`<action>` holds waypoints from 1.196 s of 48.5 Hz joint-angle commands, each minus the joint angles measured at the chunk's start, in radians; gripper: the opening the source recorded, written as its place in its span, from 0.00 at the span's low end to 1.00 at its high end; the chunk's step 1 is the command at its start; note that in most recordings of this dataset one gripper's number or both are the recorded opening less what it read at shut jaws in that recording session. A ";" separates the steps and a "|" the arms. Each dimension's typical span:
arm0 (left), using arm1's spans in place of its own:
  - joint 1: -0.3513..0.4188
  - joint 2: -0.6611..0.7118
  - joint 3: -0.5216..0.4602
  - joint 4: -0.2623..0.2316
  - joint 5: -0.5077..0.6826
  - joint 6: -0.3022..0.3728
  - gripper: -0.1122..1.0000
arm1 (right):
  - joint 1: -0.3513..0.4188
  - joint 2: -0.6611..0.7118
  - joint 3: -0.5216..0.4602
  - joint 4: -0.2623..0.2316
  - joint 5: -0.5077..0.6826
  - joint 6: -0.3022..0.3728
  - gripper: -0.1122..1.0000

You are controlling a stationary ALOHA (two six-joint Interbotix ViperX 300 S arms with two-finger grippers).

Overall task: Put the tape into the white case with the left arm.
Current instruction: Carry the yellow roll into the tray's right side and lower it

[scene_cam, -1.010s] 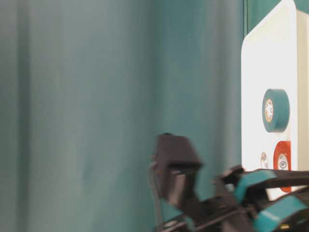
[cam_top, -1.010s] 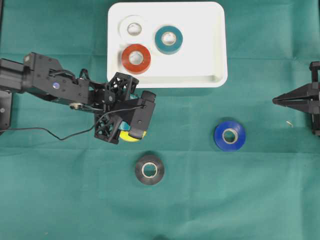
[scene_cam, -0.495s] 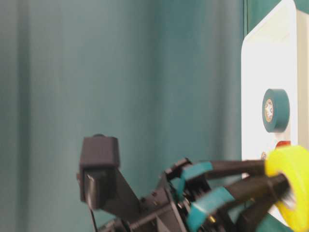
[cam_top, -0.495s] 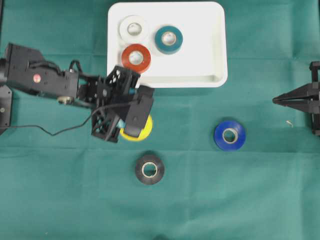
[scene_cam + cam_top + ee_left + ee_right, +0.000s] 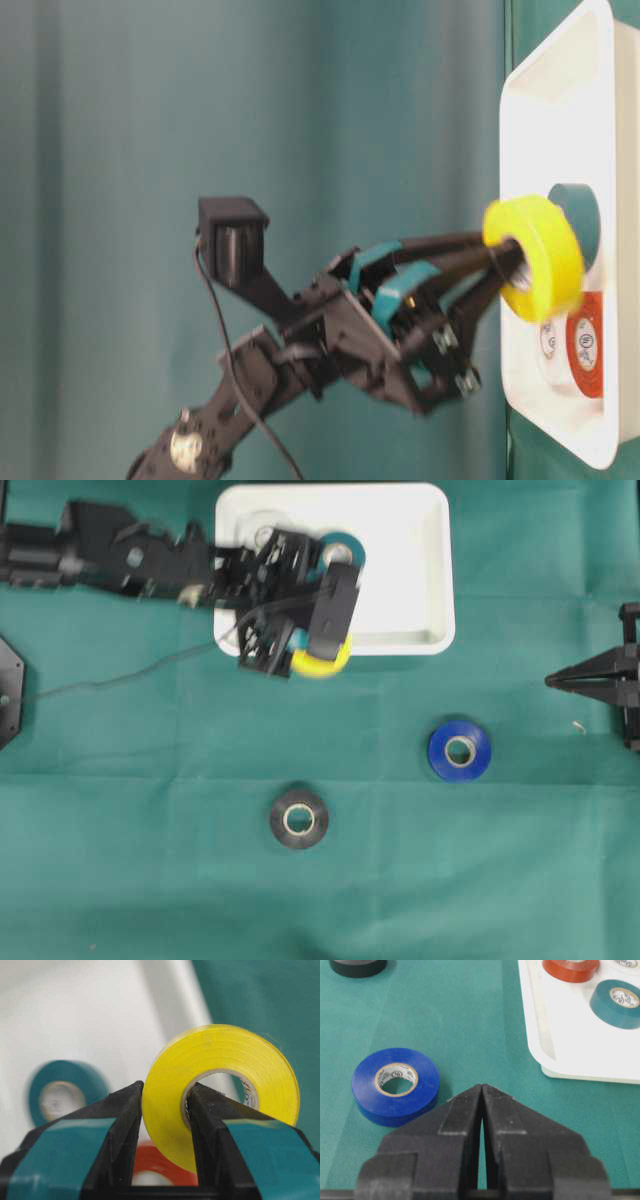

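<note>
Next, my left gripper puts the yellow tape down on the empty bottom of the white case (image 5: 404, 571) (image 5: 67, 998) beside the teal roll.
My left gripper (image 5: 318, 652), with teal-banded fingers (image 5: 120, 1125), is shut on the yellow tape (image 5: 320, 666). One finger is in the core and one is outside the roll, as the left wrist view (image 5: 220, 1060) shows. The roll hangs in the air over the near rim of the white case (image 5: 410, 570). From table level the yellow tape (image 5: 535, 255) is clear above the case (image 5: 560, 100). In the case lie a teal roll (image 5: 60, 1090), a red roll (image 5: 583, 345) and a white roll (image 5: 548, 340). My right gripper (image 5: 550, 681) is shut and empty at the right edge.
A blue tape roll (image 5: 459, 750) lies on the green cloth right of the middle, just ahead and left of the right gripper (image 5: 482, 1087). A black roll (image 5: 298, 818) lies nearer the front. The left arm's cable trails across the cloth on the left.
The left gripper has lifted the yellow tape off the cloth and carried it up and toward the white case. The right arm has not moved.
</note>
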 commanded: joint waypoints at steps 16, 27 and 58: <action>0.106 0.137 -0.215 0.002 -0.012 0.014 0.33 | -0.002 0.002 -0.008 0.000 -0.011 -0.002 0.02; 0.120 0.186 -0.264 0.002 -0.038 0.012 0.33 | -0.002 0.002 -0.008 -0.002 -0.011 0.000 0.02; 0.109 0.192 -0.265 0.002 -0.049 0.006 0.92 | -0.002 0.002 -0.008 0.000 -0.012 0.000 0.02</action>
